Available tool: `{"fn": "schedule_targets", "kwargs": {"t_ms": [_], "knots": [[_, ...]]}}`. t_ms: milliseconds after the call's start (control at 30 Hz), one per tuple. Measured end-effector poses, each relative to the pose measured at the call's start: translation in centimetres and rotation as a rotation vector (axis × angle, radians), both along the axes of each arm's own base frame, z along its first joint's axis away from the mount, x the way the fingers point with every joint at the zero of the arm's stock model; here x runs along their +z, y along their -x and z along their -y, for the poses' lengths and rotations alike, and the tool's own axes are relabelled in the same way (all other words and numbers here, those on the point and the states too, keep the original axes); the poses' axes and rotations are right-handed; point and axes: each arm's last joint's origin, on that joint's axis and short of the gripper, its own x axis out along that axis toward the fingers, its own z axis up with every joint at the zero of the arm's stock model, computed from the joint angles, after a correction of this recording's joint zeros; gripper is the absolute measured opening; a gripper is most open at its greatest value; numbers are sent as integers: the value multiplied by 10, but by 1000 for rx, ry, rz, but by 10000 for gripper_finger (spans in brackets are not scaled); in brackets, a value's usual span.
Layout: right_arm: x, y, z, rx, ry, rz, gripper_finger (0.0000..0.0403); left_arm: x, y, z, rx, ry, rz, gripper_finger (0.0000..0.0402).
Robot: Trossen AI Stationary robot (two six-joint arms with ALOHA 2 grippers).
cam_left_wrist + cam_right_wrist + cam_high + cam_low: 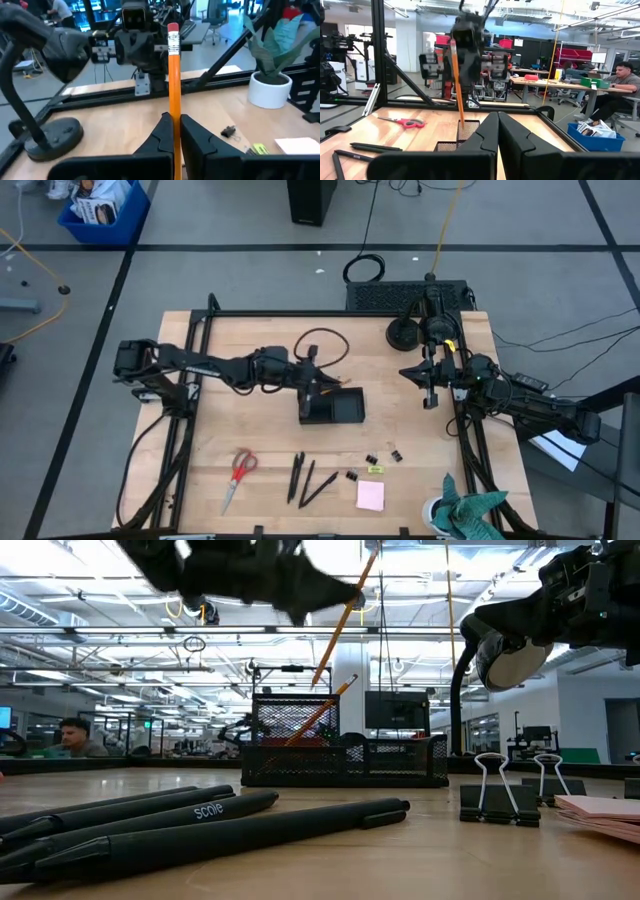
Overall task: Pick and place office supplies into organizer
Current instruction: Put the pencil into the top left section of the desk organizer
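The robot's left gripper needs to release the orange pencil in the organizer's tall compartment (pixel 321 393), next to the other leaning pencil.
My left gripper (pixel 313 388) is above the black mesh organizer (pixel 334 408) at the table's middle, shut on an orange pencil (pixel 174 75). The pencil's lower end (pixel 463 125) is at the organizer's tall compartment (pixel 290 720), where another pencil (pixel 322 708) leans. My right gripper (pixel 431 392) is shut and empty over the table's right side. Red scissors (pixel 238 475), black pens (pixel 306 478), binder clips (pixel 381 457), a yellow pad (pixel 375 470) and a pink pad (pixel 371 495) lie flat near the front edge. My left gripper pinches the pencil's shaft (pixel 174 114) between its two fingers (pixel 159 131). The eraser end (pixel 173 29) sticks out past the fingertips. The pencil hangs tilted, lifted clear of the table, its upper end higher than the gripper in the low view (pixel 352 600).
A teal plant in a white pot (pixel 465 512) stands at the front right corner. A black stand with a round foot (pixel 403 333) is at the far right. The pens (pixel 190 825) and clips (pixel 498 802) lie between the organizer and the near edge.
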Motion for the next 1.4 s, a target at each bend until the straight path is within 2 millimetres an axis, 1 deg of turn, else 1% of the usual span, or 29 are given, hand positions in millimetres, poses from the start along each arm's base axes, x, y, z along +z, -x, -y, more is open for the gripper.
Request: {"fn": "schedule_targets", "kwargs": {"t_ms": [100, 233, 433, 533, 667, 800, 967, 1033, 1133, 1233, 1400], "knots": [[0, 0, 0, 1, -7, -1, 0, -11, 8, -5, 16, 2, 16, 16], [0, 0, 0, 0, -7, 1, 0, -25, 16, -14, 54, 6, -31, 21], [1, 0, 0, -1, -1, 7, 0, -39, 25, -22, 35, 1, -67, 9], [1, 0, 0, -3, 4, 7, 0, -44, 27, -22, 36, 7, -42, 12], [1, 0, 0, -3, 5, 8, 0, -54, 36, -21, 42, 23, -30, 25], [1, 0, 0, -5, 10, 13, 0, -61, 42, -22, 113, 85, -37, 19], [1, 0, 0, -5, 10, 14, 0, -64, 44, -24, 181, 153, -68, 6], [2, 0, 0, -5, 11, 15, 0, -65, 44, -25, 193, 161, -71, 7], [2, 0, 0, -5, 14, 23, 0, -65, 43, -23, 196, 179, -75, 18], [3, 0, 0, -5, 19, 32, 0, -72, 41, -18, 215, 180, -99, 23], [3, 0, 0, -4, 19, 33, 0, -91, 34, -15, 246, 181, -156, 8]]}}
